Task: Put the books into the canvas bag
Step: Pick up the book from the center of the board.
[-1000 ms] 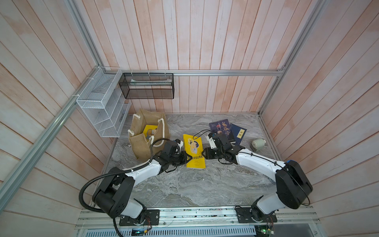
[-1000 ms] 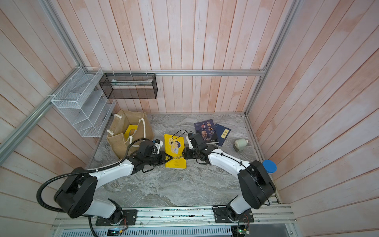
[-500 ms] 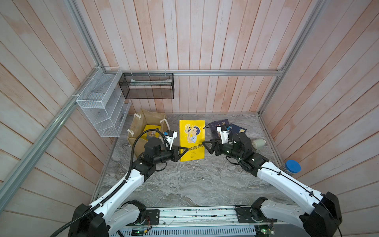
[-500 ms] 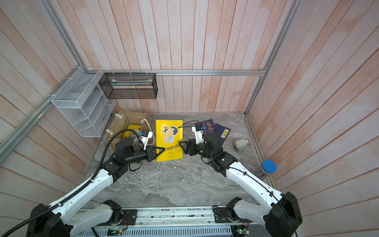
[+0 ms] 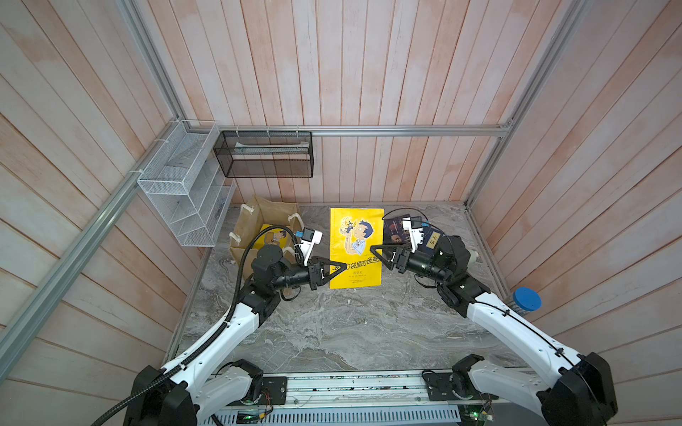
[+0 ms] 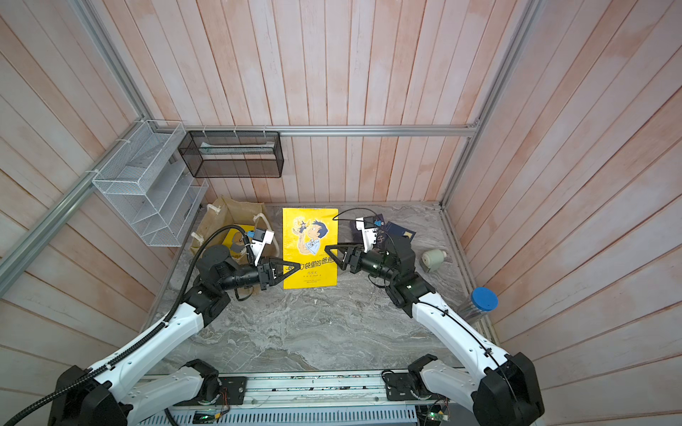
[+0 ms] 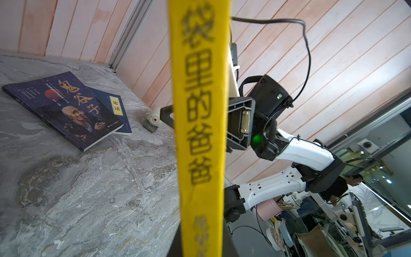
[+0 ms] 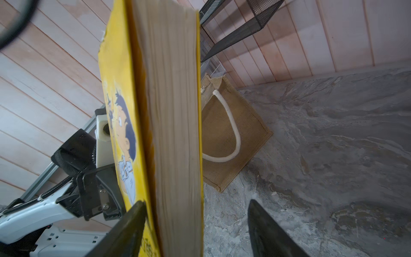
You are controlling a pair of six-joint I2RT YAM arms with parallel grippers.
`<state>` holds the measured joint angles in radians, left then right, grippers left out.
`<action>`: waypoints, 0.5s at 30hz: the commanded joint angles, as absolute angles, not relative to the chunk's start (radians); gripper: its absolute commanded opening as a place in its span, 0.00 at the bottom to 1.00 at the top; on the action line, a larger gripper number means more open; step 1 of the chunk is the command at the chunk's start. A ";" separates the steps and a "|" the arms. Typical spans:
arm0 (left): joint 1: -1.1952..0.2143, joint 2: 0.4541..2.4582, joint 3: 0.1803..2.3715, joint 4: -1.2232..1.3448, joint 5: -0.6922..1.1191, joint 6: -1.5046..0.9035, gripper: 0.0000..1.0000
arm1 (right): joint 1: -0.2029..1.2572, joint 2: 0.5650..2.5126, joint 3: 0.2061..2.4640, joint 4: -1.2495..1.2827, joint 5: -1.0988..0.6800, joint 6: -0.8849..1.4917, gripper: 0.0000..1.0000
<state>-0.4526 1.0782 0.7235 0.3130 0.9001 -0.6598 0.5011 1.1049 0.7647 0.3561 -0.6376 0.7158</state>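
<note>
The robot's left gripper holds the yellow book low on its spine, so next the right gripper grips the edge of the book's pages while the left gripper takes the spine's middle [image 5: 331, 247].
A yellow cartoon-cover book [image 5: 356, 239] [image 6: 310, 236] hangs above the marble table between my two arms. My left gripper [image 5: 341, 266] [image 7: 201, 240] is shut on its spine edge [image 7: 200, 133]. My right gripper [image 5: 378, 256] [image 8: 195, 202] is open and straddles the page edge [image 8: 173, 111], one finger by the cover and the other well clear. The canvas bag [image 5: 258, 217] [image 8: 224, 142] stands at the back left with another yellow book [image 5: 275, 236] inside. A dark portrait book [image 7: 71, 109] lies on a navy book [image 7: 115, 106] at the back right.
A white wire rack [image 5: 184, 199] and a black mesh basket [image 5: 265, 155] hang on the walls above the bag. A small white object [image 6: 433, 258] lies by the right wall. A blue-lidded jar [image 5: 526, 300] stands at the right edge.
The yellow book has been lifted off the table by both arms and now faces the top camera. The right jaws have spread apart off the book, while the left stays shut on it.
</note>
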 commanded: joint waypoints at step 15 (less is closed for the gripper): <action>-0.436 1.087 0.764 0.344 0.911 -0.707 0.08 | 0.503 1.043 0.726 0.469 -0.707 0.721 0.00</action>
<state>-0.4435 1.0939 0.7235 0.3195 0.9085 -0.7078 0.4988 1.0760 0.7265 0.4923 -0.7525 0.7654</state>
